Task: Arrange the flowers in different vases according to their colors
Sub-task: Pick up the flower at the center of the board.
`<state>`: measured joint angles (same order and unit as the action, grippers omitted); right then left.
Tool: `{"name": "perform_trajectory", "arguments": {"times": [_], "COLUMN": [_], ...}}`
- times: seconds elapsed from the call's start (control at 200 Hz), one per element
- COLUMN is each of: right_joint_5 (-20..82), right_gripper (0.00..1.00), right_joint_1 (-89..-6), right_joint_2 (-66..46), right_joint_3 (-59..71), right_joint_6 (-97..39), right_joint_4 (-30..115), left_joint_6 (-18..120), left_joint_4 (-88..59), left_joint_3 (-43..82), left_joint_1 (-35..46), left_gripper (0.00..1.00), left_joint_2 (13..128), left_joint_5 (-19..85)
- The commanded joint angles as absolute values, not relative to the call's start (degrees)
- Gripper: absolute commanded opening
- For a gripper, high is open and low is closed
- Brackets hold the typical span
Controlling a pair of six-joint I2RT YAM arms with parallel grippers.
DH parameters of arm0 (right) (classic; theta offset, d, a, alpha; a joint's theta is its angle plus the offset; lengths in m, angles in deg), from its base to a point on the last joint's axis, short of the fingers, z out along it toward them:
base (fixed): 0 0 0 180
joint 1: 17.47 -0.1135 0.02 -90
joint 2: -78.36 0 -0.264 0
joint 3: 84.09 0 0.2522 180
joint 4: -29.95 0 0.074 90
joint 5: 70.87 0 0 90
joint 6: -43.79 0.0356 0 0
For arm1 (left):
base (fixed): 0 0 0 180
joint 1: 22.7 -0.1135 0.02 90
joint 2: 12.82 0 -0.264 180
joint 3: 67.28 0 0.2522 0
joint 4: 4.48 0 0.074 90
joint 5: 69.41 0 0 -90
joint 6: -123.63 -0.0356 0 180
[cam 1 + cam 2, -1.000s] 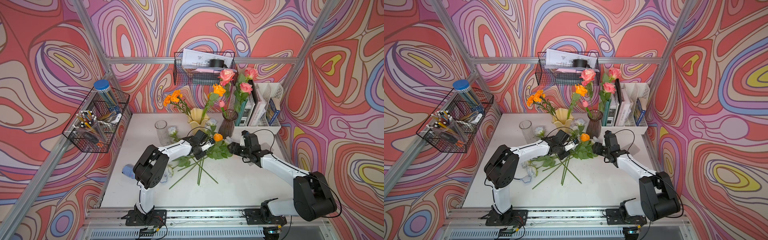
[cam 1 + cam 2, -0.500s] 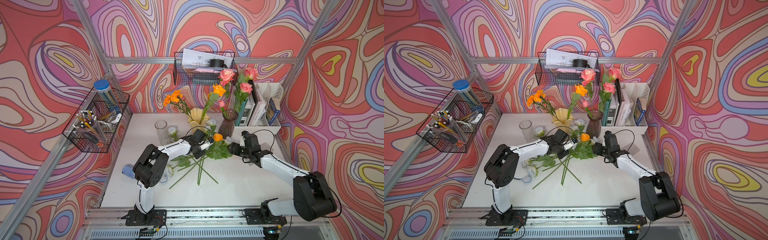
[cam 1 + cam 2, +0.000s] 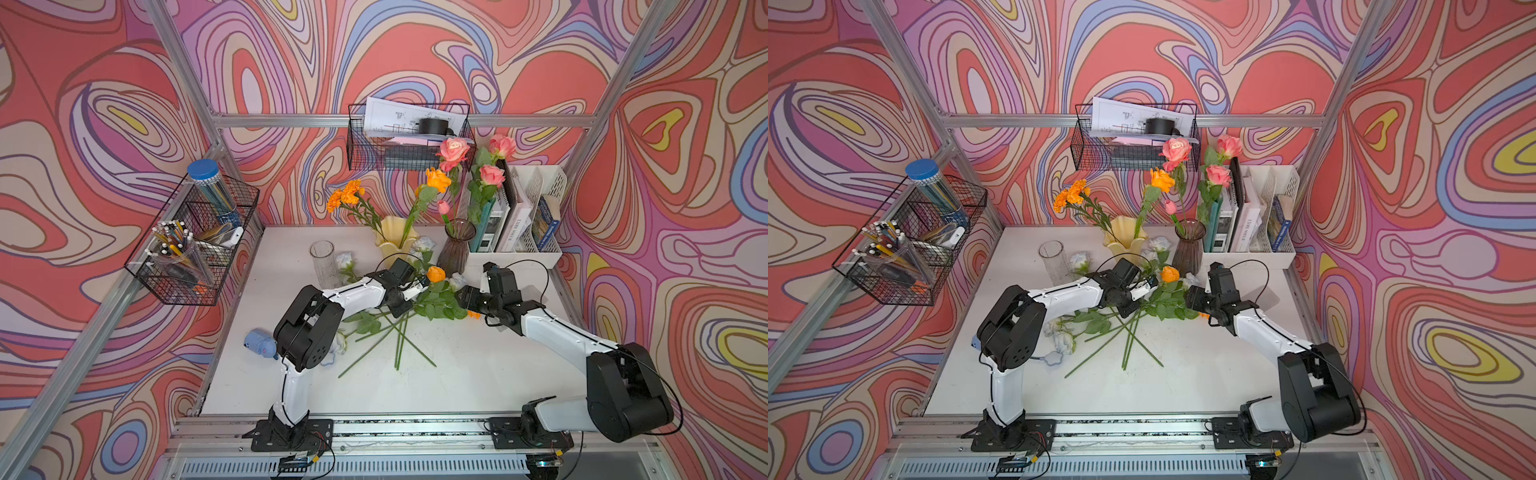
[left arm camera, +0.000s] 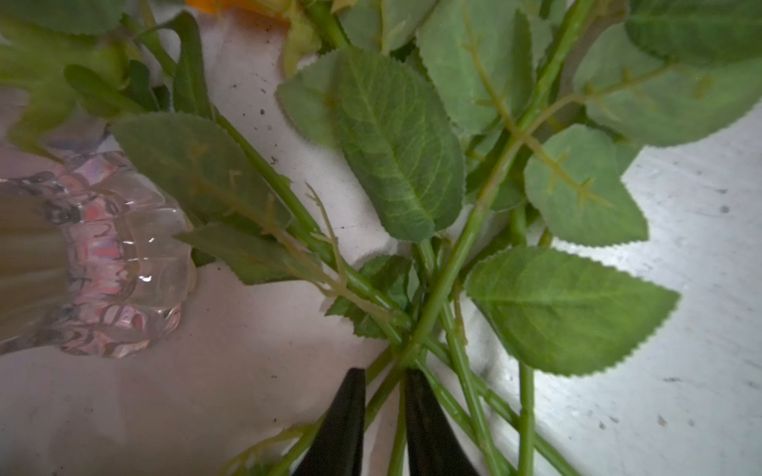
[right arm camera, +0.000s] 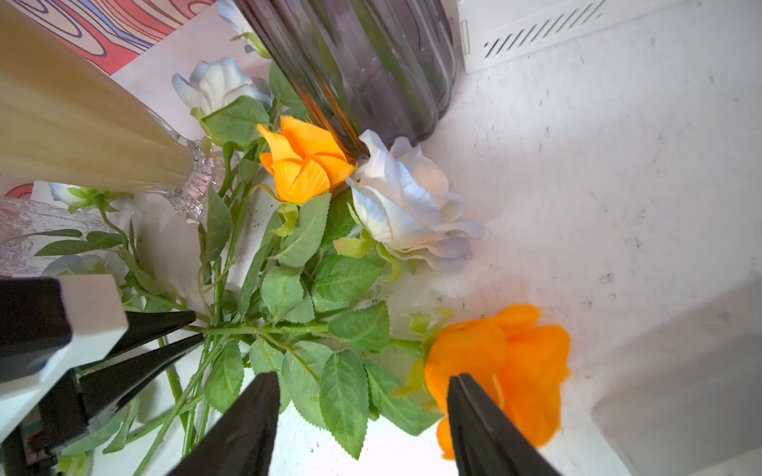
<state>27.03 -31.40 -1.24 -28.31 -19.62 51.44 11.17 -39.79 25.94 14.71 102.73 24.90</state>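
My left gripper's tips meet the second orange bloom's stem where other stems cross it, so I should open and take that stem alone, nearer its bloom [image 4: 441, 295].
A bunch of flowers [image 3: 432, 297] lies mid-table with crossed stems: an orange rose [image 3: 435, 273], white roses [image 5: 408, 198] and a second orange bloom [image 5: 507, 362]. My left gripper [image 4: 383, 373] has narrowed onto green stems [image 4: 466, 235] where they cross; one stem runs to the second orange bloom. My right gripper [image 5: 365, 377] stands open over leaves beside that bloom. The yellow vase [image 3: 395, 239] holds orange marigolds [image 3: 345, 195] and an orange rose. The purple vase [image 3: 455, 247] holds pink roses [image 3: 453, 149]. The clear vase [image 3: 322, 259] is empty.
A white organiser with books [image 3: 519, 224] stands at the back right. Wire baskets hang on the left wall [image 3: 191, 245] and back wall [image 3: 409, 137]. More white roses [image 3: 1065, 340] and a small blue object [image 3: 259, 340] lie by the left arm's base.
The left gripper's fingers have closed in on the crossed stems. Both arms have stayed nearly where they were, while the second orange bloom has shifted toward the front, into view by the right gripper.
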Motion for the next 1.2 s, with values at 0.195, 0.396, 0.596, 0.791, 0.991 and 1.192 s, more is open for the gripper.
{"name": "perform_trajectory", "arguments": {"times": [0.195, 0.396, 0.596, 0.791, 0.991, 1.192], "right_joint_5": [25.9, 25.7, 25.8, 25.7, 25.6, 25.1], "right_gripper": [0.66, 0.66, 0.66, 0.66, 0.66, 0.66], "right_joint_1": [-31.1, -31.0, -30.9, -31.0, -30.8, -30.7], "right_joint_2": [0.4, 0.6, 0.8, 0.9, 1.2, 2.0], "right_joint_3": [-29.0, -29.0, -28.9, -28.9, -28.9, -29.1], "right_joint_6": [-20.1, -20.0, -20.4, -20.6, -20.8, -21.0], "right_joint_4": [51.5, 51.8, 51.9, 51.9, 52.1, 52.7], "left_joint_6": [11.1, 11.0, 10.7, 10.6, 10.6, 10.2], "left_joint_4": [-42.7, -43.7, -43.9, -44.6, -46.5, -47.4], "left_joint_3": [28.4, 28.0, 28.0, 29.2, 31.7, 32.3], "left_joint_1": [14.4, 14.4, 14.4, 14.4, 14.6, 14.8], "left_gripper": [0.11, 0.07, 0.3, 0.32, 0.2, 0.11], "left_joint_2": [105.0, 104.3, 104.2, 105.4, 107.4, 108.0], "left_joint_5": [25.9, 26.7, 26.6, 26.0, 25.5, 25.8]}}
